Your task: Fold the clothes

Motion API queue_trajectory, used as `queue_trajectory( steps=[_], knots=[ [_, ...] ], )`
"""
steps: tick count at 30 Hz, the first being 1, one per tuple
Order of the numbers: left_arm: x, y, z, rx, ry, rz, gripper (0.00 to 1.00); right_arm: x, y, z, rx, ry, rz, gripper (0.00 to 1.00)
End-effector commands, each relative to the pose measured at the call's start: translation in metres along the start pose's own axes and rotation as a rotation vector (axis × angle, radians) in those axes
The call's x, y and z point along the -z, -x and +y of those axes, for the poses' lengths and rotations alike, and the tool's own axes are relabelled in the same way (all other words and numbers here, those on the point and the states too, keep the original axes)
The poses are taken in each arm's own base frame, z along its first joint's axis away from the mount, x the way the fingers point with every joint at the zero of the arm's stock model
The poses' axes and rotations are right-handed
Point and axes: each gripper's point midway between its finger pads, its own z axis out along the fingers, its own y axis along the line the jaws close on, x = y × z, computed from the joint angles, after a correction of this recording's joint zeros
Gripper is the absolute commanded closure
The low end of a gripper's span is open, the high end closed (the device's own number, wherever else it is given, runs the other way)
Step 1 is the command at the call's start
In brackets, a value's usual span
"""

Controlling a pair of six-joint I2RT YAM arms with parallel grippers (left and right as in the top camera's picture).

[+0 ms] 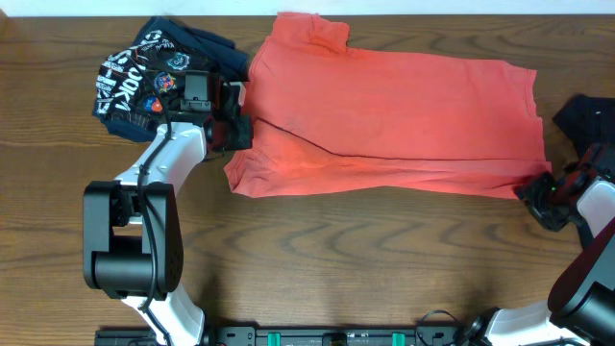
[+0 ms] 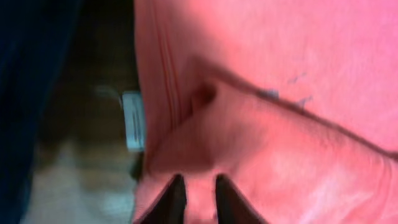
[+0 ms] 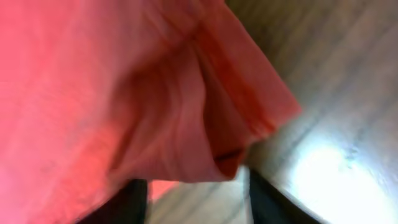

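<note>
The hemmed corner hangs in a loose fold over the open fingers of my right gripper. Next, I pinch its hem [image 3: 231, 163] and pull away from my left gripper.
The coral-red T-shirt [image 1: 394, 115] lies flat across the table, its length running left to right, with a long crease along its lower half. My left gripper [image 1: 231, 130] is at the shirt's left edge. In the left wrist view its fingers [image 2: 198, 180] stand narrowly apart with red fabric [image 2: 249, 124] lying loose beneath them. My right gripper [image 1: 544, 195] is at the shirt's lower right corner. The right wrist view shows its jaws [image 3: 193, 182] partly open, with the hemmed corner [image 3: 249, 112] hanging over the gap and not pinched.
A navy garment with white print [image 1: 144, 82] lies bunched at the back left, touching the shirt's collar end. A plain black garment [image 1: 588, 120] sits at the right edge, just behind my right arm. A white label [image 2: 132, 121] shows beside the shirt's left edge.
</note>
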Motion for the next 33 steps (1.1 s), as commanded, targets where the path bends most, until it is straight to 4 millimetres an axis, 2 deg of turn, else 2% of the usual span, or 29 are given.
queue_trajectory(
  steps=[1, 3, 7, 8, 10, 11, 12, 14, 15, 19, 24, 25, 26, 29, 31, 33],
  knots=[
    [0.019, 0.007, -0.009, 0.008, -0.026, -0.017, 0.74, 0.004, 0.001, 0.001, -0.007, 0.026, -0.006, 0.71],
    [0.028, 0.001, -0.011, 0.015, -0.024, 0.002, 0.65, 0.004, 0.001, -0.003, -0.009, 0.010, -0.008, 0.78],
    [0.041, -0.024, -0.013, 0.045, -0.017, 0.095, 0.55, 0.005, 0.004, -0.008, -0.020, -0.004, -0.019, 0.93],
    [0.042, -0.031, -0.011, 0.054, -0.006, 0.123, 0.51, 0.005, 0.004, -0.008, -0.020, -0.003, -0.019, 0.95],
    [0.042, -0.046, 0.001, 0.069, 0.060, 0.183, 0.50, 0.005, 0.004, -0.008, -0.020, -0.002, -0.018, 0.96],
    [0.042, -0.054, 0.009, 0.072, 0.105, 0.209, 0.49, 0.005, 0.003, -0.008, -0.021, -0.003, -0.015, 0.95],
    [0.041, -0.059, 0.014, 0.075, 0.133, 0.229, 0.46, 0.005, 0.002, -0.009, -0.022, -0.005, -0.010, 0.89],
    [0.037, -0.069, 0.019, 0.081, 0.154, 0.263, 0.44, 0.005, -0.002, -0.011, -0.028, -0.013, 0.006, 0.56],
    [0.036, -0.072, 0.020, 0.084, 0.155, 0.273, 0.44, 0.005, -0.003, -0.013, -0.031, -0.019, 0.011, 0.50],
    [0.026, -0.090, 0.024, 0.143, 0.166, 0.318, 0.43, 0.007, -0.004, -0.026, -0.055, -0.061, 0.017, 0.43],
    [0.018, -0.108, 0.026, 0.160, 0.157, 0.365, 0.43, 0.010, 0.004, -0.037, -0.134, -0.027, 0.002, 0.43],
    [0.016, -0.112, 0.026, 0.163, 0.156, 0.373, 0.44, 0.011, 0.005, -0.037, -0.150, 0.001, 0.004, 0.42],
    [0.013, -0.115, 0.027, 0.164, 0.156, 0.377, 0.50, 0.012, 0.006, -0.037, -0.162, 0.022, 0.005, 0.43],
    [0.004, -0.114, 0.030, 0.158, 0.153, 0.355, 0.76, 0.014, 0.008, -0.042, -0.179, 0.043, 0.004, 0.45],
    [0.000, -0.108, 0.030, 0.152, 0.149, 0.326, 0.89, 0.014, 0.006, -0.045, -0.181, 0.037, 0.009, 0.45],
    [-0.002, -0.102, 0.031, 0.145, 0.146, 0.301, 0.94, 0.014, 0.006, -0.045, -0.180, 0.037, 0.009, 0.44]
  ],
)
